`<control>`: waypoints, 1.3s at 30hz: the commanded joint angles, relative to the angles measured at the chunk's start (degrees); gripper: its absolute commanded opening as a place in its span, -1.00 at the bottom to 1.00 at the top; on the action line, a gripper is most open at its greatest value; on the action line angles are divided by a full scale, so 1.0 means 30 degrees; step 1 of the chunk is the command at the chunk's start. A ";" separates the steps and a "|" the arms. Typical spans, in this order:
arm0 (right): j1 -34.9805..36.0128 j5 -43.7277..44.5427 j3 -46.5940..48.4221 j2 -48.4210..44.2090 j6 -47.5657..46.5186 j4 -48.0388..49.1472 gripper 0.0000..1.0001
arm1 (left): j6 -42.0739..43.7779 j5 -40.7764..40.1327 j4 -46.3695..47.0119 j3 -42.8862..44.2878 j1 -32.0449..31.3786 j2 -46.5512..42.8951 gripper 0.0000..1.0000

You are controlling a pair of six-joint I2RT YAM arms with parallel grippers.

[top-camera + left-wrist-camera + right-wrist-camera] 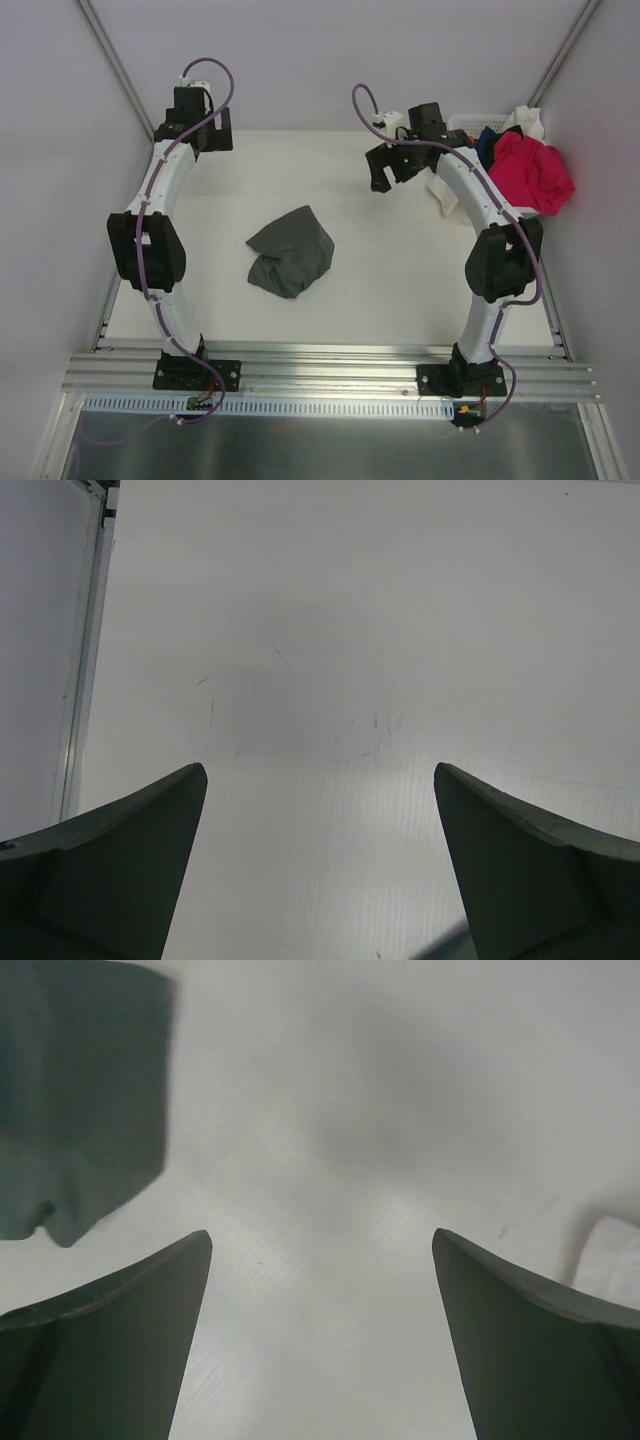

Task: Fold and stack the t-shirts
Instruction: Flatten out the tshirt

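Next, I lift the bunched-up grey t-shirt clear with my right gripper by the t-shirt's right edge (318, 226) and lay it back down before folding.
A crumpled dark charcoal grey t-shirt (290, 252) lies in the middle of the white table. My right gripper (390, 170) hovers up and to the right of it, open and empty. In the right wrist view the open gripper (321, 1235) looks down on bare table, with the edge of the grey t-shirt (80, 1090) at the upper left. More t-shirts are heaped at the back right: a magenta-pink one (535, 172), a navy one (490, 142) and a white one (526, 120). My left gripper (205, 135) sits at the back left, and its wrist view shows it open (320, 770) over bare table.
A white plastic basket (468, 122) holds the heap of shirts at the back right corner, behind my right arm. A metal rail (85, 650) runs along the table's left edge. An aluminium frame (330, 360) carries both arm bases at the near edge.
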 commanded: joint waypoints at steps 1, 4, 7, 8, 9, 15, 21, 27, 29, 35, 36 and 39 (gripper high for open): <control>0.3221 -0.2312 0.2487 -0.1102 -0.2062 -0.0961 0.94 | -0.0488 -0.0292 0.0288 -0.0170 0.0308 -0.1224 0.98; 0.3839 -0.4126 0.3781 0.0303 -0.0489 -0.2163 0.98 | -0.0636 -0.0738 0.0288 -0.0608 0.0425 -0.1369 0.98; 0.3869 -0.5007 0.4516 0.1681 0.1360 -0.2106 0.93 | -0.0343 0.0575 -0.0090 -0.1486 0.0425 -0.1866 0.89; 0.3869 -0.5414 0.4459 0.2032 0.1541 -0.2077 0.92 | -0.0400 0.1161 -0.0847 -0.1924 0.0425 -0.1984 0.87; 0.3869 -0.5506 0.4429 0.2702 0.1659 -0.2105 0.91 | -0.0430 0.2646 -0.1202 -0.2247 0.0425 -0.2102 0.85; 0.4366 -0.5186 0.4197 0.4641 0.0843 -0.2662 0.68 | -0.1281 0.4327 -0.2085 -0.4475 0.0454 -0.4032 0.78; 0.5656 -0.5388 0.2236 0.4585 -0.1009 -0.2519 0.61 | -0.0226 0.9301 -0.2026 -0.6523 0.0455 -0.4681 0.53; 0.5715 -0.5770 0.0126 0.3355 -0.0157 -0.1404 0.51 | -0.2131 0.9928 -0.1206 -0.9309 0.0338 -0.5266 0.59; 0.5977 -0.5595 -0.0813 0.3208 -0.0215 -0.1227 0.46 | -0.1984 0.9431 -0.1206 -0.9370 0.0366 -0.5180 0.59; 0.6301 -0.4542 -0.0437 0.3443 -0.0505 -0.1256 -0.99 | -0.2041 0.9254 -0.1177 -0.8581 0.0367 -0.4945 0.59; 0.6301 -0.4308 -0.0202 0.3239 -0.0740 -0.1343 -0.99 | -0.2071 0.9195 -0.1206 -0.8491 0.0338 -0.4945 0.59; 0.6126 -0.3691 0.0617 0.2652 -0.1590 -0.1928 -0.99 | -0.2042 0.8786 -0.1177 -0.8490 0.0367 -0.4857 0.60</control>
